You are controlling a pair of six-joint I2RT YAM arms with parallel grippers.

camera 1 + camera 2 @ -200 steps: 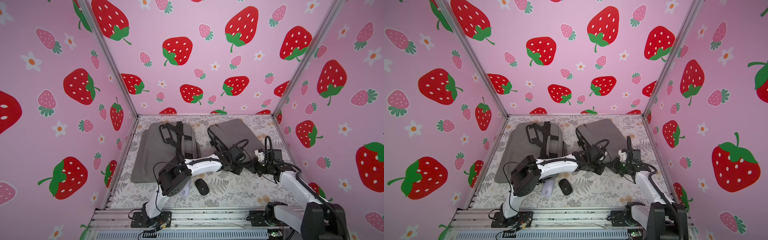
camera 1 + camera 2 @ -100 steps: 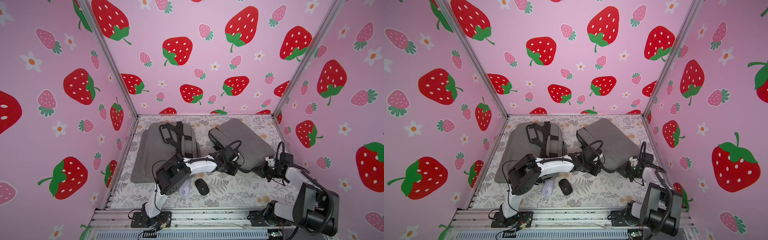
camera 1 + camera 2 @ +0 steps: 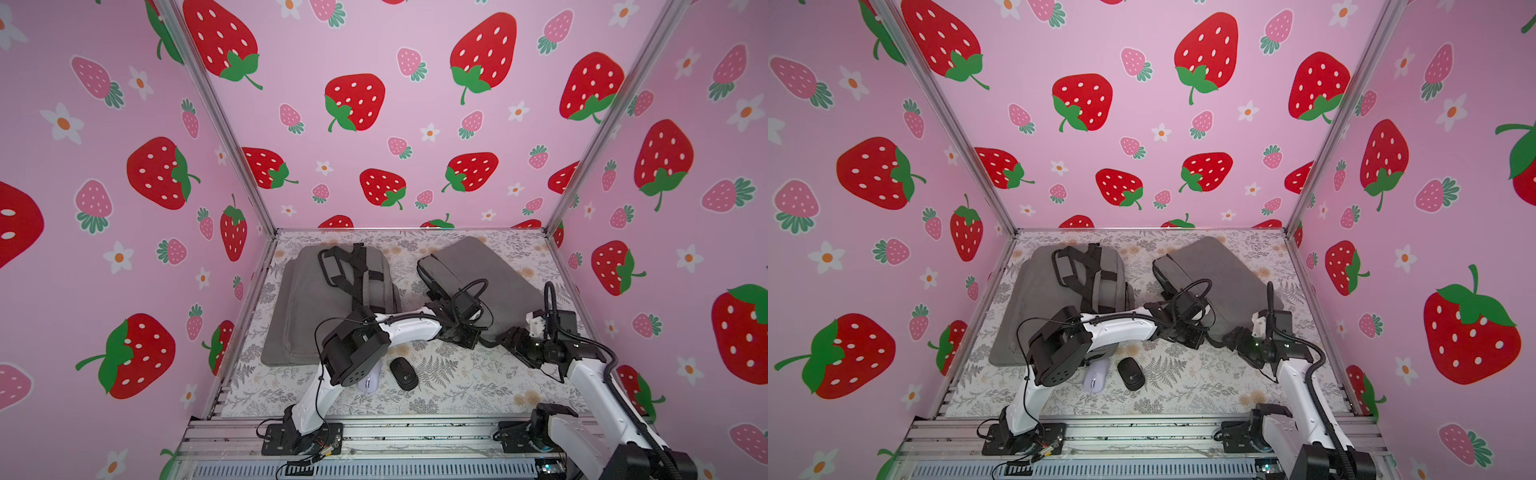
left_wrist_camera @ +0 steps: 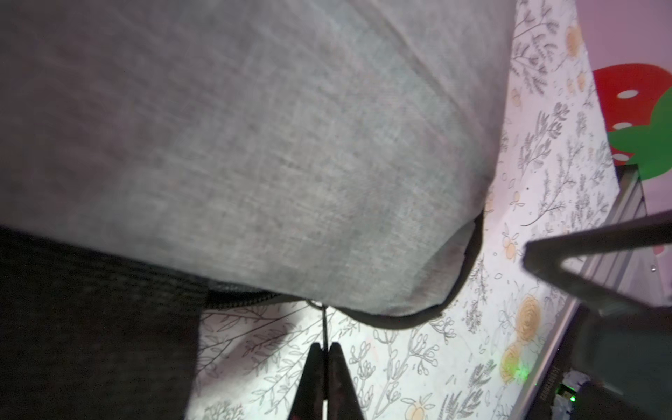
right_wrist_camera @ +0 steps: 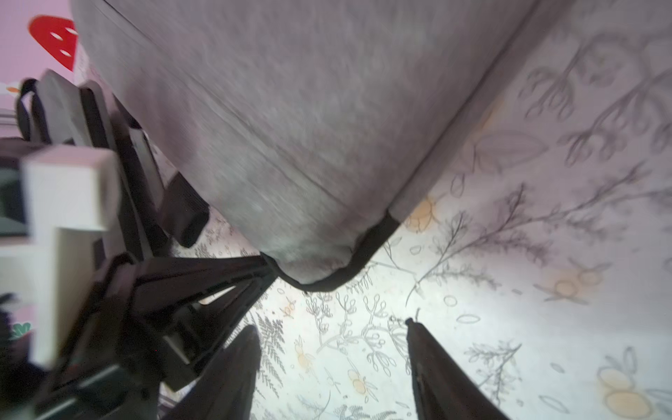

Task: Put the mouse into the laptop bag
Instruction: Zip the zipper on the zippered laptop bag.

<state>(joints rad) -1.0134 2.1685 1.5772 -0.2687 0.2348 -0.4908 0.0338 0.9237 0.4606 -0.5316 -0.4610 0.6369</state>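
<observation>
I can see the laptop bag's near corner lying loose while my left gripper holds the zipper pull, so next I grip that corner (image 5: 334, 269) with my right gripper and draw it away.
The grey laptop bag (image 3: 490, 266) (image 3: 1217, 262) lies at the back right of the floral mat, with its black handle on the left edge. My left gripper (image 3: 478, 341) (image 4: 324, 347) is shut on the thin zipper pull (image 4: 323, 325) at the bag's near corner (image 4: 400, 312). My right gripper (image 3: 505, 336) (image 5: 330, 324) hangs open just off that same corner (image 5: 327, 276), nothing between its fingers. A black mouse (image 3: 403, 374) (image 3: 1131, 374) lies on the mat in front. Beside it is a lilac mouse (image 3: 1096, 379), partly hidden under my left arm.
A grey backpack (image 3: 316, 299) with black straps lies at the back left. The pink strawberry walls close in the mat on three sides. A metal rail (image 3: 415, 432) with both arm bases runs along the front edge.
My right gripper, shut a second ago near the bag's corner, swung out to the right, came partly back and now stands open. The bag lies flatter. My left gripper has kept its grip.
</observation>
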